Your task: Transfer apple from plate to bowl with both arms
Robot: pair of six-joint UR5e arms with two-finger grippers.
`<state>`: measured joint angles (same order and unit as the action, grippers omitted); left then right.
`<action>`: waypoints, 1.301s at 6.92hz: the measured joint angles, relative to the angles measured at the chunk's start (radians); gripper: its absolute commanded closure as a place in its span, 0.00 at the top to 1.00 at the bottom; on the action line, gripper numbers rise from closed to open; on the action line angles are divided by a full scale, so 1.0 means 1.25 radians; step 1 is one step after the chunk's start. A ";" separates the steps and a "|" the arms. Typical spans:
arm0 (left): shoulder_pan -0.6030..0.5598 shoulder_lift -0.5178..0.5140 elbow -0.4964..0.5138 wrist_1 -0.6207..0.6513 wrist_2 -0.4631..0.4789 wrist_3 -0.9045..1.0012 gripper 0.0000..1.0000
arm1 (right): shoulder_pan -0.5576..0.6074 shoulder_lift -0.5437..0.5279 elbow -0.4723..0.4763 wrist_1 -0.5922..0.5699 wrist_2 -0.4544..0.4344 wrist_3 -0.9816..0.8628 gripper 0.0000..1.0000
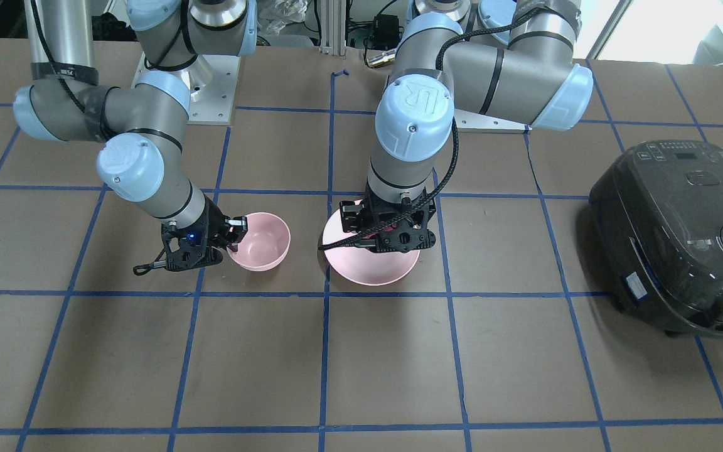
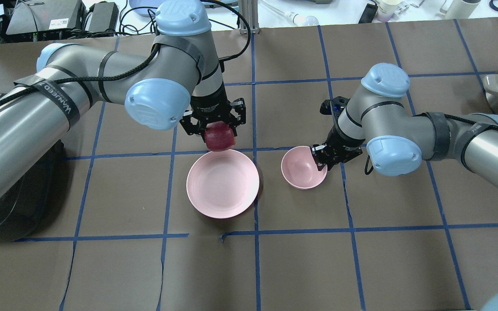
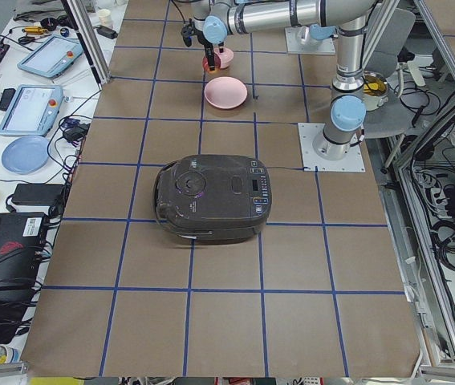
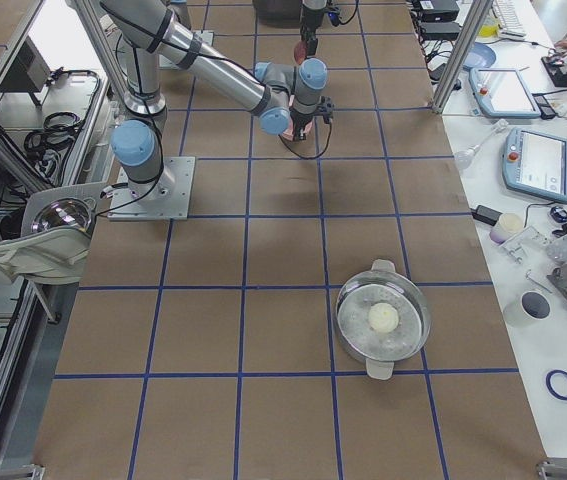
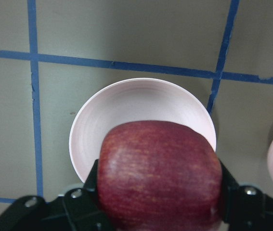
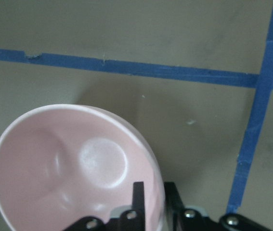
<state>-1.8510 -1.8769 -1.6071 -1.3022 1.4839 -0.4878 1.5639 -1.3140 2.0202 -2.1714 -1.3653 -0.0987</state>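
My left hand will release the dark-red apple from just above the small pink bowl (image 1: 254, 256) beside the plate, so that it drops in.
My left gripper (image 2: 216, 129) is shut on the dark-red apple (image 2: 219, 136) and holds it above the far rim of the empty pale-pink plate (image 2: 223, 183). In the left wrist view the apple (image 5: 160, 175) fills the space between the jaws, with the plate (image 5: 141, 106) below it. The small pink bowl (image 2: 303, 168) stands to the right of the plate and is empty. My right gripper (image 2: 320, 157) is shut on the bowl's rim; the right wrist view shows one finger (image 6: 138, 197) inside the bowl (image 6: 73, 163) and one outside. I cannot tell whether the bowl rests on the table.
A black rice cooker (image 1: 681, 238) sits on the robot's left side of the table. A steel pot with a glass lid (image 4: 383, 320) stands far out on the right end. Blue tape lines cross the brown table (image 2: 301, 263).
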 measured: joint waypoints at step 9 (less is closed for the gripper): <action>-0.224 -0.163 0.000 0.253 -0.076 -0.385 0.03 | -0.184 -0.121 -0.189 0.242 -0.186 -0.088 1.00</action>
<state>-2.1307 -2.0806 -1.6068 -0.9855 1.3891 -0.9688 1.3341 -1.4654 1.7834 -1.8694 -1.5980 -0.2081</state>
